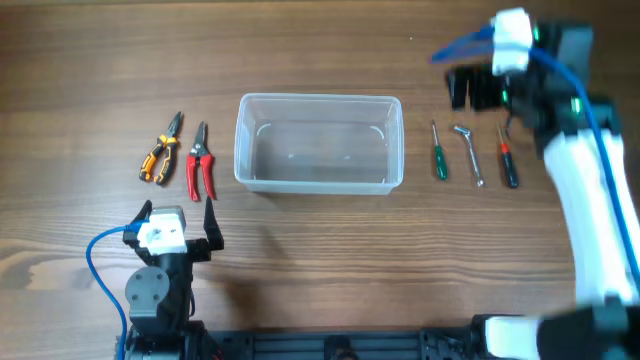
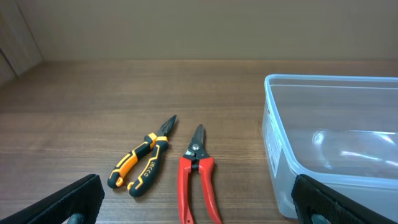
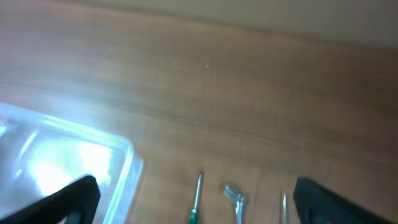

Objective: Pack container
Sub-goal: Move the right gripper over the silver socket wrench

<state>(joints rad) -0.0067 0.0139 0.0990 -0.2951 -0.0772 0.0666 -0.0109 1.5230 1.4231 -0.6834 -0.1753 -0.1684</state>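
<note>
The robot's right gripper will next close on the middle of the handle (image 1: pixel 473 159) of the silver wrench, between the green screwdriver and the red screwdriver.
The clear plastic container (image 1: pixel 318 142) stands empty at the table's middle; it also shows in the left wrist view (image 2: pixel 336 149) and the right wrist view (image 3: pixel 68 162). Orange-black pliers (image 1: pixel 160 150) (image 2: pixel 142 160) and red-handled cutters (image 1: pixel 199 164) (image 2: pixel 199 175) lie left of it. A green screwdriver (image 1: pixel 438 152) (image 3: pixel 195 202), a silver wrench (image 1: pixel 468 152) (image 3: pixel 234 198) and a red screwdriver (image 1: pixel 507 156) lie to its right. My left gripper (image 1: pixel 178 222) (image 2: pixel 198 214) is open and empty, near the table's front, below the cutters. My right gripper (image 1: pixel 478 90) (image 3: pixel 196 208) is open and empty above the right-hand tools.
The wooden table (image 1: pixel 320 260) carries nothing else. The left arm's base (image 1: pixel 155 300) sits at the front left edge and the right arm's white link (image 1: pixel 590 210) runs along the right side.
</note>
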